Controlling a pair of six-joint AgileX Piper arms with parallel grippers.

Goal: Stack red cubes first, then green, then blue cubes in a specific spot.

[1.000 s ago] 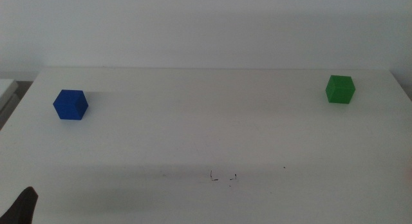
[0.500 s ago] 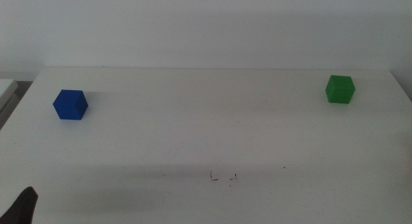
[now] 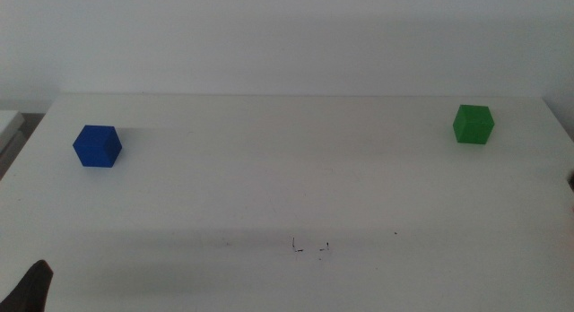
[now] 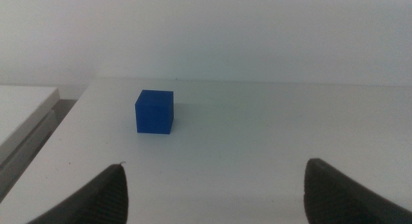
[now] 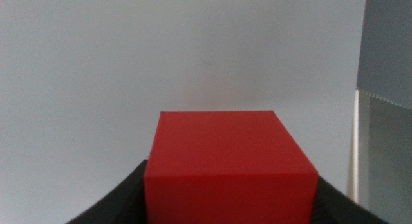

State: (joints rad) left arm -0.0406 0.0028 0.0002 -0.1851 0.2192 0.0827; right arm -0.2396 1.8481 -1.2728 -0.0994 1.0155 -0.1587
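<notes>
I should set the red cube between the black corner marks of the marked spot (image 3: 312,238) with my right gripper.
The red cube (image 5: 225,159) fills the right wrist view, held between the jaws of my right gripper (image 5: 230,208), which is shut on it; only a dark sliver of this arm (image 3: 571,179) shows at the right edge of the middle view. The blue cube (image 3: 97,146) sits at the far left of the table and also shows in the left wrist view (image 4: 154,111). The green cube (image 3: 473,124) sits at the far right. The marked spot (image 3: 310,247) is near the front centre, with nothing on it. My left gripper (image 4: 215,185) is open and waits at the front left corner (image 3: 31,290).
The white table (image 3: 287,177) ends at a pale wall behind. A lone black speck (image 3: 395,232) lies right of the marked spot. A white ledge (image 4: 26,114) stands beyond the table's left edge.
A dark sliver of the right arm has come into the middle view at its right edge. The cubes and the left gripper have not moved.
</notes>
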